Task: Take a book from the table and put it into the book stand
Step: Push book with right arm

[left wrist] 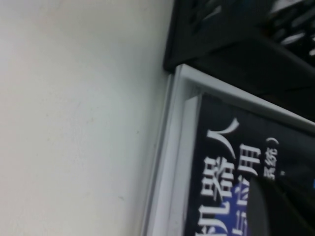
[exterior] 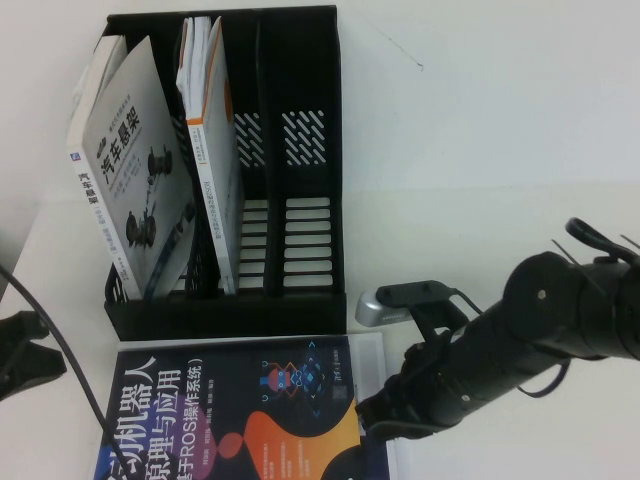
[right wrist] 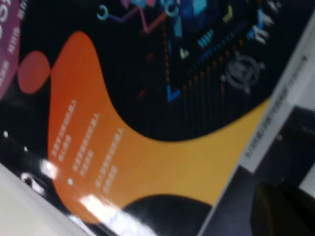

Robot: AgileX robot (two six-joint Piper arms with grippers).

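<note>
Next, my right gripper needs to push the dark book toward my left gripper, so that my left gripper can then grip the book's edge (exterior: 110, 405) (left wrist: 185, 189) beside its white Chinese title.
The dark book (exterior: 230, 415) with its white Chinese title and orange shape lies flat on the white table (exterior: 500, 130), just in front of the black book stand (exterior: 300, 200). My right gripper (exterior: 375, 418) is low at the book's right edge, and the right wrist view shows the cover (right wrist: 147, 123) very close. My left gripper (exterior: 25, 355) is at the table's left edge, left of the book. The left wrist view shows the book's far left corner (left wrist: 221, 147) and the stand's base (left wrist: 236, 49).
A grey book with car-chassis pictures (exterior: 125, 170) leans in the stand's left slot, and a white-and-orange book (exterior: 210, 130) stands in the slot beside it. The right slot (exterior: 305, 180) holds nothing. A white flat thing (exterior: 372, 390) lies under the dark book and shows as a border.
</note>
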